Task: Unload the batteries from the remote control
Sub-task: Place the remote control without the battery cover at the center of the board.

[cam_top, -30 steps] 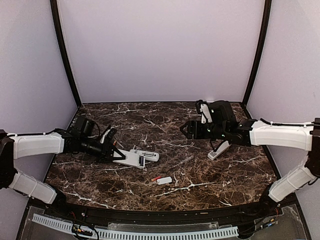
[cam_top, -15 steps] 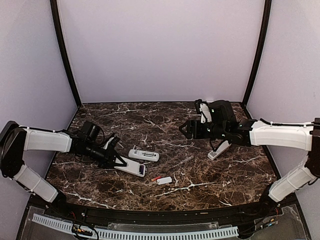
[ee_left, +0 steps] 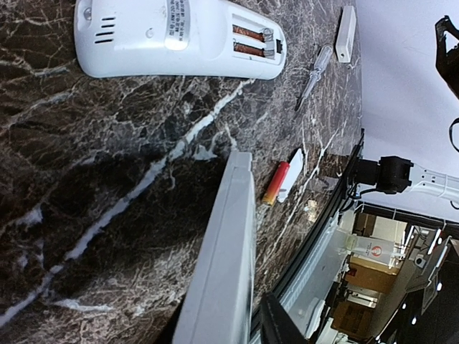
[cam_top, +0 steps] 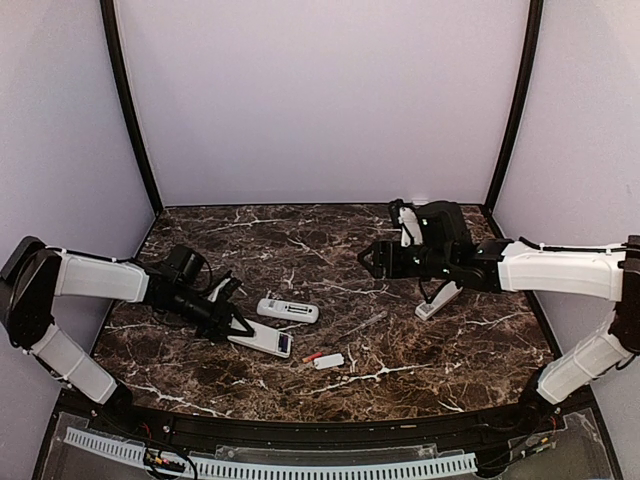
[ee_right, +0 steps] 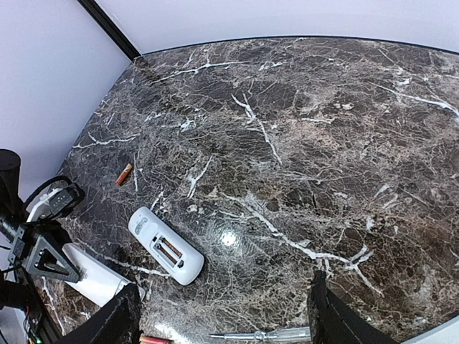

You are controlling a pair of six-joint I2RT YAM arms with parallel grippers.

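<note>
The robot's right gripper should next go to the thin screwdriver and close on the end of its clear handle (cam_top: 380, 317) (ee_right: 303, 333), opposite the thin metal rod.
A white remote (cam_top: 288, 310) lies back-up on the marble table with its compartment open and two orange batteries (ee_left: 251, 41) inside; it also shows in the right wrist view (ee_right: 166, 247). My left gripper (cam_top: 236, 325) is opening around a second white remote (cam_top: 264, 341), seen edge-on in the left wrist view (ee_left: 222, 265). A loose red battery (cam_top: 312, 356) lies by a small white cover (cam_top: 329, 361). Another orange battery (ee_right: 125, 173) lies loose at the far left. My right gripper (cam_top: 372, 258) is open and empty, hovering well above the table's centre right.
A thin screwdriver (cam_top: 366, 324) lies right of the remotes, also in the right wrist view (ee_right: 265, 335). A white flat piece (cam_top: 438, 300) lies under the right arm. The table's front rim (cam_top: 300, 425) runs in front of the loose red battery.
My left gripper has lowered its remote toward the table. The right arm has stayed where it was.
</note>
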